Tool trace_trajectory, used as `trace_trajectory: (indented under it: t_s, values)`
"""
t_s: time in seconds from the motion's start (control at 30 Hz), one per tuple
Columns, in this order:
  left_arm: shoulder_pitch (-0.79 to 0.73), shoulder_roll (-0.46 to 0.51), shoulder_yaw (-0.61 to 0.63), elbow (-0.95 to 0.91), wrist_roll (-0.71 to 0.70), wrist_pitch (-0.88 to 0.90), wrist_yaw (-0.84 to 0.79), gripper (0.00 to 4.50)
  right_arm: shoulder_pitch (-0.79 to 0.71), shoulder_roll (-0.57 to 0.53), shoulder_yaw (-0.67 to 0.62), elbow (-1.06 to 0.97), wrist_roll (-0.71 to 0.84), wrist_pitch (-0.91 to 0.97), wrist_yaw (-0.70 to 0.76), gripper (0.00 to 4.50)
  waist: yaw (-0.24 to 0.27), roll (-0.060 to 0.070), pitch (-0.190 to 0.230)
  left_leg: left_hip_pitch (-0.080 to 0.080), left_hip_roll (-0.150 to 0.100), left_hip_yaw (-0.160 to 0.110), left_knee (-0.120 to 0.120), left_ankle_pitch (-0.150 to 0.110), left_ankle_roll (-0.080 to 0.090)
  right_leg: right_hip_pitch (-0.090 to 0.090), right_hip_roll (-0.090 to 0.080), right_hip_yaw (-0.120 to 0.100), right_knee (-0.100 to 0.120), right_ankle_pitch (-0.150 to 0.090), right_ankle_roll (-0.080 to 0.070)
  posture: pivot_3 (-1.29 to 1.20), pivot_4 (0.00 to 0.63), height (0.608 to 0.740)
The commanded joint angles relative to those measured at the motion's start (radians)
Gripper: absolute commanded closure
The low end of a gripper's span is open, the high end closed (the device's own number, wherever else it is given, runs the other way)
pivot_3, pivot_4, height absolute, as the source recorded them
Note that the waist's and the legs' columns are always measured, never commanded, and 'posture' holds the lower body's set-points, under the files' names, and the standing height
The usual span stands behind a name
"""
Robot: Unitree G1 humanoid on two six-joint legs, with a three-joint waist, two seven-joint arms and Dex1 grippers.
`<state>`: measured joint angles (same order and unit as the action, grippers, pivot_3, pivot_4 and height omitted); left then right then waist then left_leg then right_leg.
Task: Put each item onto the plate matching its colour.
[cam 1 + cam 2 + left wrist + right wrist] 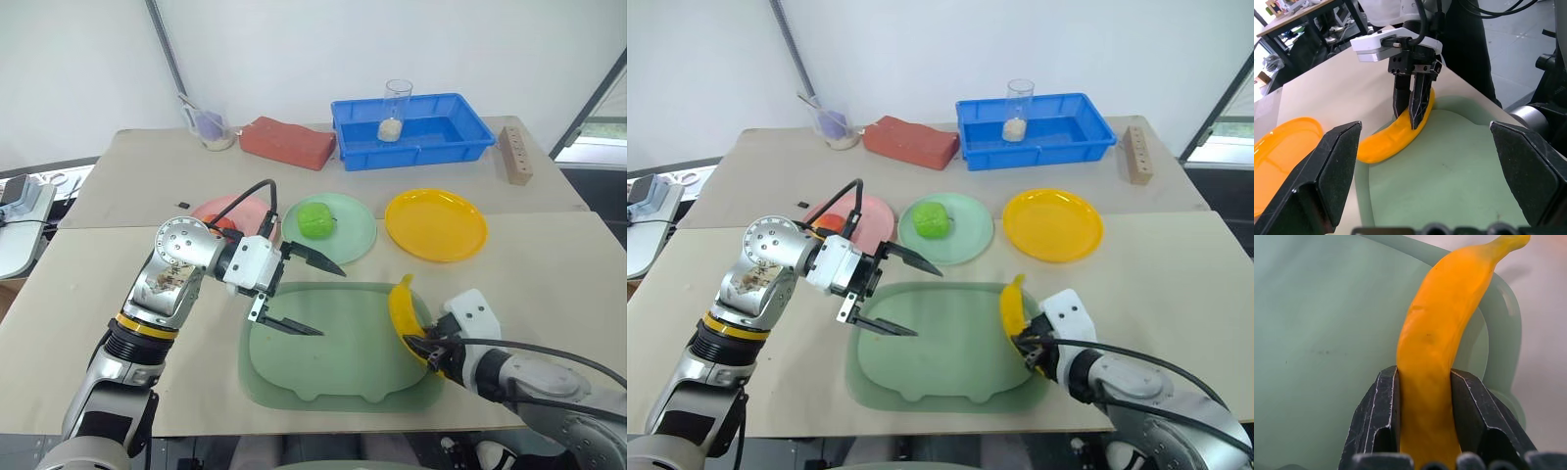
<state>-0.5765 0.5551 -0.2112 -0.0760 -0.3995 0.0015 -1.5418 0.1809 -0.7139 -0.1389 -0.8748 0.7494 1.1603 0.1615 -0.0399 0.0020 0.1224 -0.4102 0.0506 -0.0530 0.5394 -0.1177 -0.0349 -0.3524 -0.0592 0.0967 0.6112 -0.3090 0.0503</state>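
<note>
The robot's right gripper will set the yellow banana down across the middle of the bare orange-yellow plate (439, 222).
The yellow banana (402, 308) lies along the right rim of the big green tray (323, 377), and my right gripper (1422, 423) is shut on its near end. My left gripper (331, 302) hangs open over the tray's left half with nothing in it. A lumpy green fruit (315, 218) sits on the mint green plate (351, 243). The pale pink plate (235, 208) lies left of it, and the red apple (829, 223) on it is partly hidden by my left arm. At the right, the orange-yellow plate (436, 225) lies bare.
A blue bin (446, 137) with a glass (396, 110) in it stands at the back. A brick-red block (287, 142) and a cup of utensils (211, 127) are to its left. A wooden block (515, 155) stands at the back right.
</note>
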Motion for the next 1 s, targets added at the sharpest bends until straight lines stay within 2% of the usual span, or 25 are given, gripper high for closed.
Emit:
trace_trajectory:
  t_s: [0.03,0.2,0.33,0.43,0.53,0.63,0.73,0.87,0.93,1.0]
  values:
    - [-0.014,0.003,0.013,-0.026,-0.018,0.019,0.025,0.0,-0.021,-0.04,-0.011,-0.001,-0.027,-0.05,0.064,3.4,0.0,0.0,0.0,0.0,0.0,0.0,0.0,0.0,0.0,0.0,0.0,0.0,0.0,0.0,0.0,0.0,0.15,0.74]
    - [-0.056,-0.01,0.058,-0.025,-0.061,0.205,0.164,0.0,-0.201,-0.024,-0.138,0.048,0.032,-0.09,0.11,3.4,-0.003,-0.001,0.001,0.0,0.0,0.0,0.0,0.0,0.0,-0.001,0.0,0.0,0.0,0.0,0.0,0.0,0.15,0.74]
    - [-0.108,-0.063,0.111,0.015,-0.104,0.375,0.337,0.0,-0.415,-0.03,-0.149,0.224,-0.011,-0.091,0.092,3.4,-0.003,-0.001,0.001,0.0,0.0,-0.001,0.0,0.0,0.001,0.0,0.001,-0.001,0.0,0.0,0.0,0.0,0.15,0.74]
    - [-0.155,-0.137,0.141,0.056,-0.11,0.452,0.472,0.0,-0.603,-0.044,-0.057,0.484,-0.124,-0.162,0.127,3.4,-0.001,-0.001,0.001,0.0,-0.001,0.0,0.001,0.005,0.007,0.0,0.001,0.0,0.0,0.001,0.001,0.0,0.15,0.74]
    - [-0.165,-0.179,0.141,0.065,-0.086,0.451,0.537,0.0,-0.763,-0.006,0.038,0.786,-0.222,-0.248,0.189,3.4,-0.003,-0.001,0.001,0.0,-0.001,0.0,0.0,0.005,0.008,0.0,0.001,0.0,0.001,0.001,0.001,0.0,0.15,0.74]
    - [-0.132,-0.183,0.122,0.032,-0.064,0.439,0.562,0.0,-0.915,0.051,0.094,1.152,-0.315,-0.34,0.242,3.4,-0.007,0.0,0.001,0.0,-0.001,-0.001,-0.001,0.006,0.01,0.002,0.003,0.002,0.002,0.004,0.008,0.0,0.15,0.74]
    - [-0.087,-0.171,0.104,-0.003,-0.041,0.427,0.571,0.0,-1.025,0.082,0.126,1.419,-0.391,-0.429,0.301,3.4,-0.004,0.002,0.0,0.0,-0.001,-0.002,-0.002,0.007,0.012,0.002,0.005,0.003,0.003,0.004,0.008,0.0,0.15,0.74]
    - [-0.047,-0.153,0.104,-0.04,-0.031,0.434,0.586,0.0,-1.133,0.109,0.144,1.65,-0.461,-0.486,0.357,3.4,-0.004,0.004,0.0,-0.001,-0.001,-0.002,-0.003,0.008,0.012,0.002,0.005,0.004,0.004,0.004,0.008,0.0,0.15,0.74]
    - [-0.039,-0.148,0.112,-0.052,-0.034,0.441,0.596,0.0,-1.165,0.115,0.146,1.701,-0.485,-0.503,0.386,2.39,-0.003,0.004,0.0,-0.001,-0.001,-0.002,-0.002,0.008,0.012,0.002,0.005,0.004,0.004,0.003,0.008,0.0,0.15,0.74]
    - [-0.034,-0.143,0.116,-0.061,-0.037,0.447,0.604,0.0,-1.183,0.118,0.144,1.725,-0.503,-0.514,0.407,1.77,-0.002,0.004,0.0,-0.001,-0.001,-0.002,-0.002,0.008,0.012,0.002,0.005,0.003,0.003,0.003,0.009,0.0,0.15,0.74]
